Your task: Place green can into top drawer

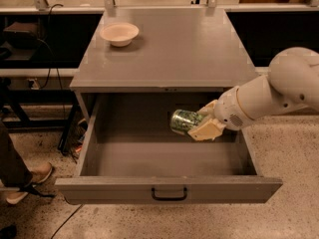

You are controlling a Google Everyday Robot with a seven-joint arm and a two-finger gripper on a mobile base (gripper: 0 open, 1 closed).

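Note:
My gripper needs to let go of the green can midway across the top drawer's bottom [157,123], nearer the cabinet than the drawer's handle.
The green can [183,122], green with white mottling and a silver end, lies on its side in my gripper [202,123], which is shut on it. The gripper holds the can in the air over the right half of the open top drawer [169,188], below the level of the cabinet top. The drawer is pulled far out, its grey front panel with a small black handle [169,194] nearest the camera. My white arm [279,91] comes in from the right.
A beige bowl [119,33] sits at the back left of the grey cabinet top [169,49]. A person's leg and shoe [22,176] stand on the floor at the left, with cables beside the cabinet. Dark shelving runs behind.

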